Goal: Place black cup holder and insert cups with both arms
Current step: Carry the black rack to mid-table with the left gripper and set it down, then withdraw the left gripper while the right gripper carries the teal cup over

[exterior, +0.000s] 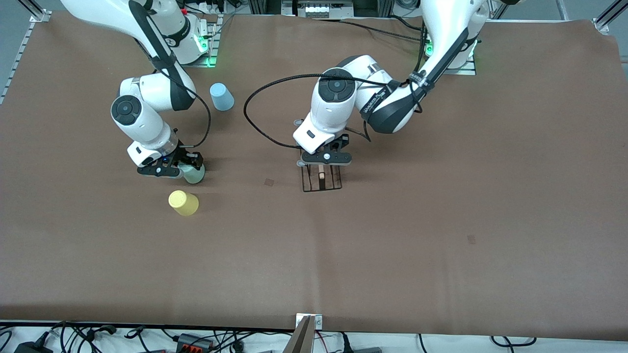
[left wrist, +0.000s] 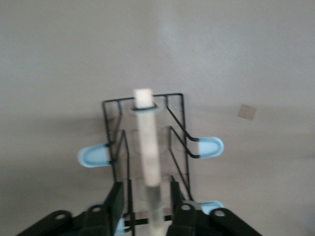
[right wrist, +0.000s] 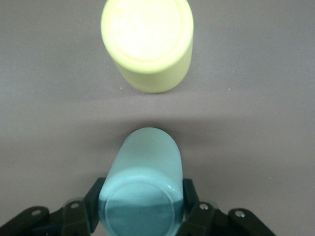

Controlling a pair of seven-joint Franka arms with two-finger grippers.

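I need to use my right gripper to put the mint green cup on the black cup holder's peg (exterior: 300, 129) nearest my base, on the side facing the light blue cup.
The black cup holder (exterior: 321, 179) lies on the brown table near the middle, its pale wooden rod (left wrist: 147, 142) running down its length and light-tipped prongs (left wrist: 211, 146) sticking out at the sides. My left gripper (exterior: 326, 159) is low over it, and in the left wrist view this gripper (left wrist: 147, 196) is open with one finger on each side of the rod, a gap on both sides. My right gripper (exterior: 169, 167) is shut on the mint green cup (right wrist: 145, 172), which also shows in the front view (exterior: 193, 173). The yellow cup (exterior: 183, 202) stands base-up just nearer the camera. The light blue cup (exterior: 222, 96) stands base-up near the right arm's base.
A small square mark (exterior: 269, 182) is on the table mat beside the holder, and another (exterior: 471, 239) lies toward the left arm's end. A metal bracket (exterior: 308, 321) and cables sit at the table's front edge. The left arm's black cable (exterior: 255, 122) loops above the table.
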